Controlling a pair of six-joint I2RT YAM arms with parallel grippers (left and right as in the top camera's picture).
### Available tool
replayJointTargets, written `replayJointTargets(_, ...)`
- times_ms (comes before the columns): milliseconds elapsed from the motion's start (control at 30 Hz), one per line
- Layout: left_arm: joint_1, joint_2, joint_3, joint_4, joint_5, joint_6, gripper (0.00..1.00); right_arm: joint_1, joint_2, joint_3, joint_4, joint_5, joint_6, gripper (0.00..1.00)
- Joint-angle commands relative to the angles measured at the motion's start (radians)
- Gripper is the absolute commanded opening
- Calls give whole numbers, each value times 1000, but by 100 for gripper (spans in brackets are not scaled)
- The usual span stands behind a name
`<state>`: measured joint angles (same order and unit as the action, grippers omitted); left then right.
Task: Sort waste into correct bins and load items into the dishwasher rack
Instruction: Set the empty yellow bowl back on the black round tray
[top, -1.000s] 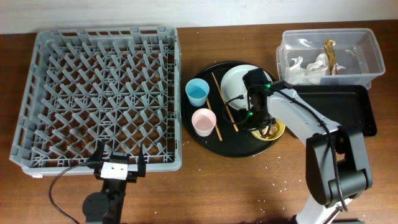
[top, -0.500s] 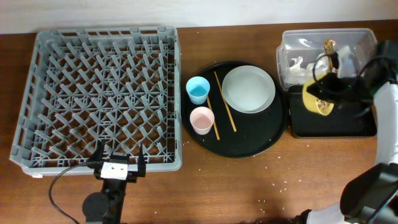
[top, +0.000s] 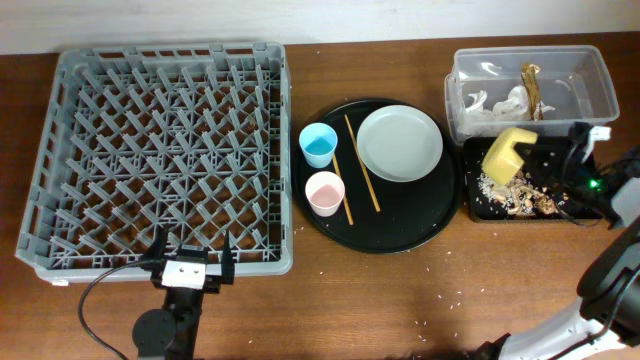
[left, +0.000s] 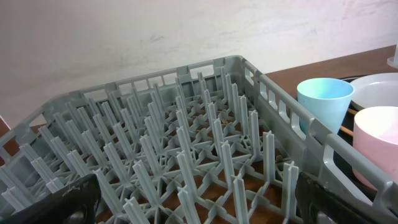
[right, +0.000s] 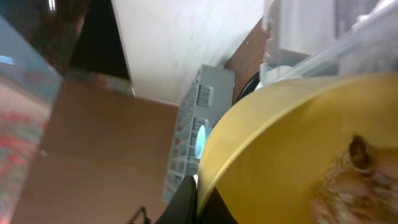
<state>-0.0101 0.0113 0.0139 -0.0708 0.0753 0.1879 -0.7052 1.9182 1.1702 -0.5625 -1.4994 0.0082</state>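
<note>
The robot's right gripper will set the yellow bowl, still tipped over the shallow black tray, down on the round black tray (top: 412, 211), in front of the grey plate.
My right gripper (top: 537, 160) is shut on the rim of the yellow bowl (top: 505, 156) and holds it tipped on its side over the shallow black tray (top: 590, 150). Beige-brown food scraps and rice (top: 515, 198) lie in the tray; a scrap still clings inside the bowl (right: 348, 180). The clear tub (top: 528, 88) holds white napkins (top: 500, 105) and a brown stick (top: 535, 88). The grey plate (top: 400, 143), blue cup (top: 318, 145), pink cup (top: 327, 194) and two chopsticks (top: 360, 165) sit on the round black tray (top: 400, 225). My left gripper (top: 190, 268) is open at the rack's (top: 160, 150) front edge.
Rice grains (top: 440, 280) are scattered on the brown table in front of the round tray. In the left wrist view the rack pegs (left: 186, 155) fill the frame, with the blue cup (left: 323, 102) and pink cup (left: 376, 143) to the right.
My right gripper lifted the yellow bowl off the round tray, carried it right to the shallow black tray and tipped it. Food scraps now lie in that tray. The left arm has not moved.
</note>
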Motion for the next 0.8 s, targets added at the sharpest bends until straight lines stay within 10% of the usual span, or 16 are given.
replayJointTargets(0, -4, -3, -5, -2, 8, 12, 100, -74, 0, -4, 2, -53, 244, 4)
replayJointTargets(333, -4, -3, -5, -2, 8, 12, 100, -79, -53, -4, 39, -53, 307, 4)
replayJointTargets(467, -4, -3, -5, -2, 8, 12, 100, 219, -201, -4, -9, -14, 258, 4)
replayJointTargets(767, -4, -3, -5, -2, 8, 12, 100, 1015, -208, 61, -366, 1423, 224, 4)
